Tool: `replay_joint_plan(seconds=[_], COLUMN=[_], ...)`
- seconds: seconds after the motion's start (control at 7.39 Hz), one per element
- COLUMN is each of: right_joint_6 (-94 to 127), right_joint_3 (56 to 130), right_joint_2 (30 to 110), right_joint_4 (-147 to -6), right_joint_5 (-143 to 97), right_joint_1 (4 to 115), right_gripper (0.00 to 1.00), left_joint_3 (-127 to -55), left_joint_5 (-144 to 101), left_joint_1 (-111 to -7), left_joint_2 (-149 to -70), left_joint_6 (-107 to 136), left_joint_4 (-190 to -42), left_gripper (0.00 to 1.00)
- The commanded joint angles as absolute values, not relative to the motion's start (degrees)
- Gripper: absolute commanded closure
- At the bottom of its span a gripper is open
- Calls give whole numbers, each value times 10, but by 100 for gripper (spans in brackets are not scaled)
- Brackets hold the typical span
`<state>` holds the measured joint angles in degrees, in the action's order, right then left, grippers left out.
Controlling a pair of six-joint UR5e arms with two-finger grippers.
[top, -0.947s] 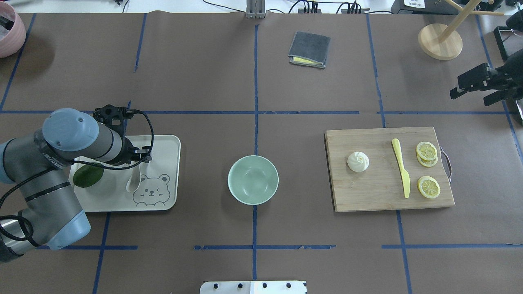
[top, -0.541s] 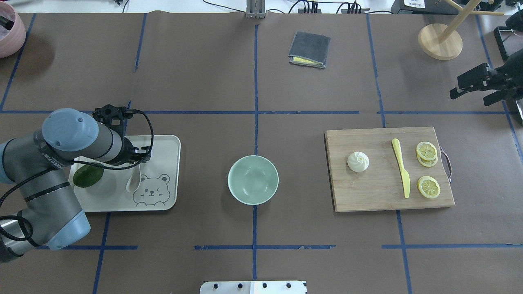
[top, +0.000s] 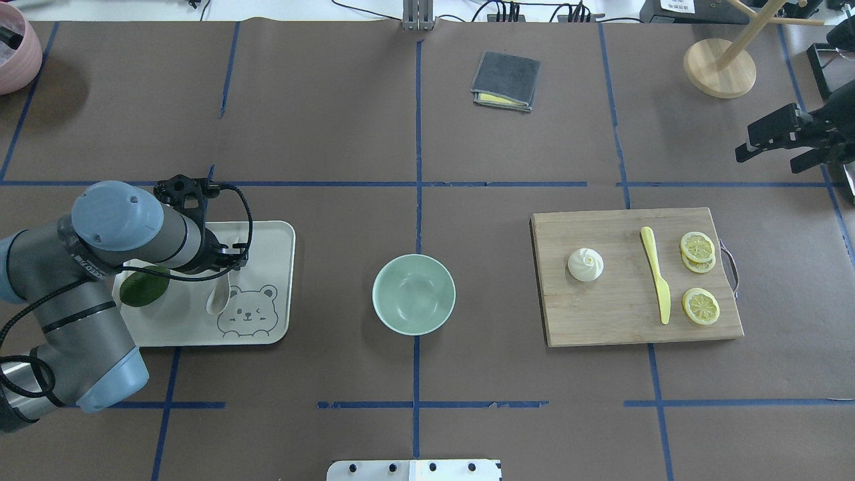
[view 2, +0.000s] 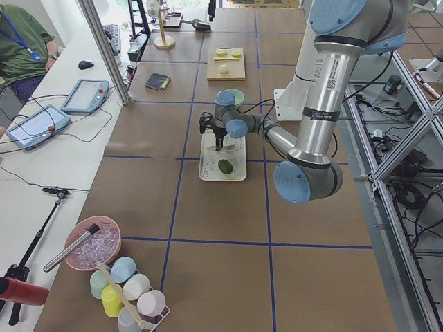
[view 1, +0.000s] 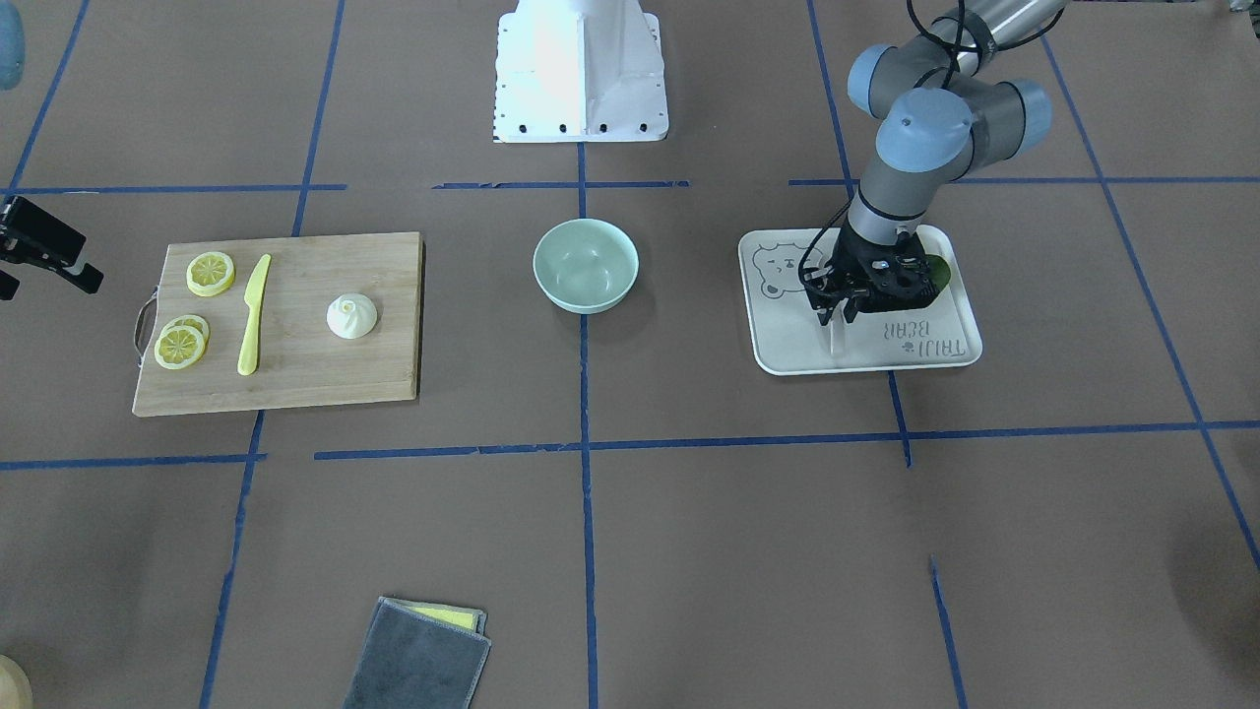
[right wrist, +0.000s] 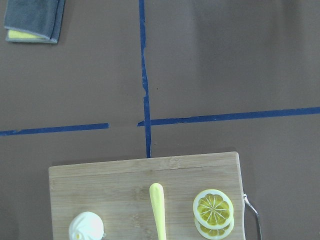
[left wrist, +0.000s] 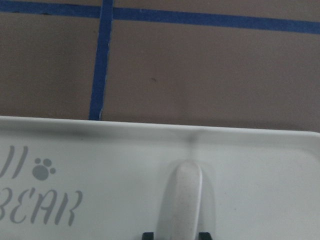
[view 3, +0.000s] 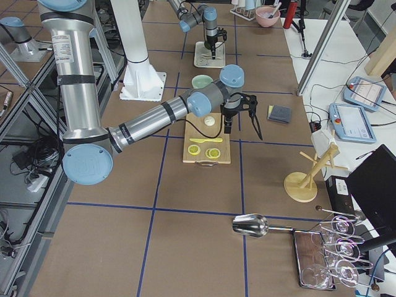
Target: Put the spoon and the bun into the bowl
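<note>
The robot's right gripper will next move to the wooden cutting board and close on the sides of the white bun (view 1: 351, 315) (right wrist: 86, 227), near the yellow knife.
The off-white spoon (top: 217, 297) lies on the white bear tray (top: 267, 234) at the left. My left gripper (view 1: 835, 317) points down over the tray, and its two black fingertips (left wrist: 148, 235) are still apart on both sides of the spoon's handle (left wrist: 184, 200). The mint-green bowl (top: 413, 294) stands empty at the table's middle. The white bun (top: 586, 264) sits on the wooden cutting board (top: 614, 327) at the right. My right gripper (top: 751, 143) hangs open and empty above the table beyond the board's far right corner.
A yellow knife (top: 656, 274) and lemon slices (top: 700, 306) lie on the board. A green leaf-like piece (top: 143, 288) is on the tray beside the spoon. A folded grey cloth (top: 505, 81), a wooden stand (top: 719, 67) and a pink bowl (top: 13, 50) are at the far edge.
My left arm has shifted slightly, its elbow a little lower in the overhead view. The spoon, bun and bowl stay where they were. The right arm has not moved.
</note>
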<state>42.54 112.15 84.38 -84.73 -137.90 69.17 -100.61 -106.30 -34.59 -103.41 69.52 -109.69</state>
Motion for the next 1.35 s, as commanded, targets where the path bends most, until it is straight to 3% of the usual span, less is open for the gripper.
replay_joint_plan(seconds=[0.0,0.14,0.27,0.95,1.22], right_joint_6=[425,425,426,578,665], right_joint_3=[1121,1121,1121,1129,1122], right_joint_2=[844,844,843,819,811], right_joint_4=[-847,-847,-846,-799,-756], right_joint_5=[-1379,-1378,-1367,-1255,-1143], right_joint_1=[692,687,678,542,430], right_gripper=[0,0,0,0,0], left_joint_3=[-1007,-1009,-1016,-1091,-1118], left_joint_5=[-1063,-1062,-1063,-1069,-1073], left_joint_1=[-344,-344,-346,-384,-402], left_joint_2=[-1034,-1034,-1032,-1027,-1027], left_joint_6=[696,696,696,688,691], left_joint_4=[-1097,-1096,-1093,-1055,-1055], left_gripper=[77,95,100,100,100])
